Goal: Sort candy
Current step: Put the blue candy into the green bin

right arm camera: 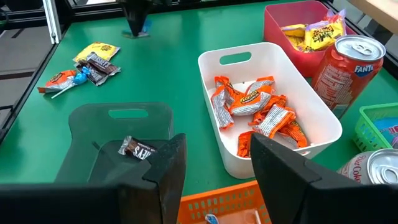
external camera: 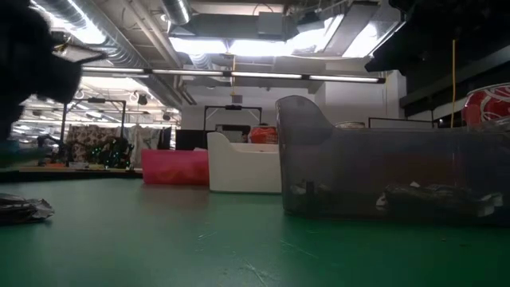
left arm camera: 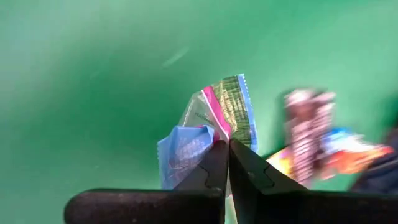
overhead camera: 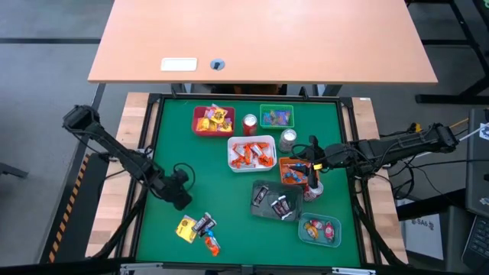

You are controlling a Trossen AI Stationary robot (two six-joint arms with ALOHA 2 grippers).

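Next, I release the wrapped candy from my left gripper in the green tray (overhead camera: 270, 113), toward the tray's red-can end. The candy now hangs over the bare green mat.
My left gripper (overhead camera: 181, 191) hangs over the bare green mat left of centre and is shut on a small blue, pink and green wrapped candy (left arm camera: 214, 115). A few loose candies (overhead camera: 197, 229) lie on the mat just nearer the table's near edge, among them yellow, dark and orange ones; they show blurred (left arm camera: 311, 140) beyond the held piece. My right gripper (right arm camera: 217, 142) is open and holds nothing. It sits above the orange tray (overhead camera: 291, 163), with the grey tray (right arm camera: 118, 124) and the white tray (right arm camera: 273, 68) of orange candies ahead of it. My left gripper pinches the candy between its two fingertips (left arm camera: 214, 155), on the wrapper's lower edge (left arm camera: 219, 138). The fingers point down from above. The candy is lifted clear of the mat and sticks out past the fingertips, its crumpled wrapper fanned out on either side.
Six trays stand across the mat's back and right: red (overhead camera: 200, 122), green (overhead camera: 276, 107), white (overhead camera: 250, 141), orange, grey (overhead camera: 260, 206) and clear (overhead camera: 306, 233). A red can (overhead camera: 249, 124) and a silver can (overhead camera: 288, 139) stand between them. Bare mat lies left of the trays.
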